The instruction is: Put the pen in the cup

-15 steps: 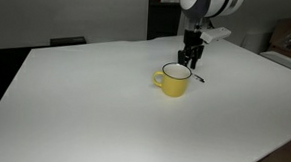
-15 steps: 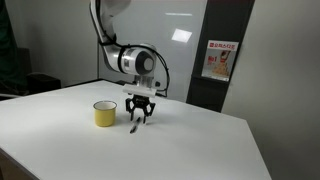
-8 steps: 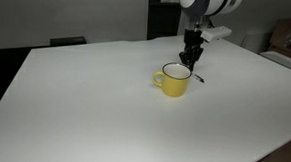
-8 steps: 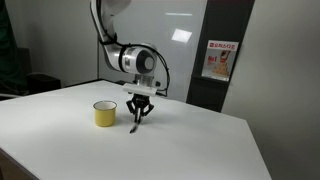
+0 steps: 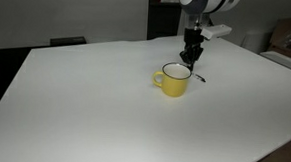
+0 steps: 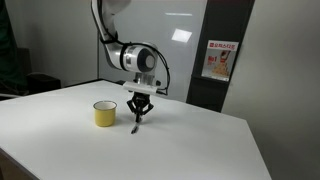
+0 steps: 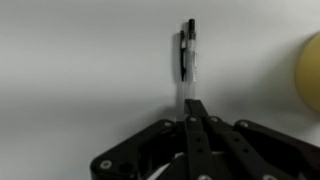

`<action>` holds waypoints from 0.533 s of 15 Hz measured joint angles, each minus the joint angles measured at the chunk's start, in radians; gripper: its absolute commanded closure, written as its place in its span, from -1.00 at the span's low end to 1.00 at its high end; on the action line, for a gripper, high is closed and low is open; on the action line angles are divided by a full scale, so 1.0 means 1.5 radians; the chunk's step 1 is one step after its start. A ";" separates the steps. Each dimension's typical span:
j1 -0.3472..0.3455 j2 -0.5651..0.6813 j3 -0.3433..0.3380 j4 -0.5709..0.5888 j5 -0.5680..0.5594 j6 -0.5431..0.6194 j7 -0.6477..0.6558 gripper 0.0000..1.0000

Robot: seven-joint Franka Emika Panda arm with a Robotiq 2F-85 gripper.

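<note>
Next, I take the pen beside the far black tip (image 7: pixel 192 32) before I tilt it into the cup, as my gripper has shut empty over its near end, with its length pointing ahead.
The pen (image 7: pixel 187 55) is thin and black with a clear barrel. In the wrist view it lies on the white table, its near end running in under my fingertips. My gripper (image 7: pixel 194 105) is shut empty over that end, jaws pressed together. In both exterior views the gripper (image 5: pixel 191 65) (image 6: pixel 138 120) points straight down at the table, right beside the yellow cup (image 5: pixel 173 80) (image 6: pixel 105 113). The pen (image 5: pixel 199 76) (image 6: pixel 135 127) shows there only as a short dark sliver under the fingers. The cup (image 7: pixel 311 70) sits at the right edge of the wrist view.
The white table (image 5: pixel 85 98) spreads wide around the cup. A dark wall panel carrying a red and white poster (image 6: pixel 217 60) stands behind it. Brown boxes (image 5: pixel 288 38) sit beyond the table's far corner.
The jaws have closed from partly open to fully shut above the pen's end, without catching it. The arm and the cup have stayed in place.
</note>
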 measured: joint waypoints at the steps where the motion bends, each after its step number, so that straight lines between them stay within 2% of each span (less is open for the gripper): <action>1: 0.000 0.000 0.000 0.000 0.000 0.002 0.000 0.49; 3: 0.000 0.001 0.000 0.001 0.000 0.007 0.000 0.39; 8: 0.001 0.001 0.002 -0.002 0.000 0.022 0.000 -0.31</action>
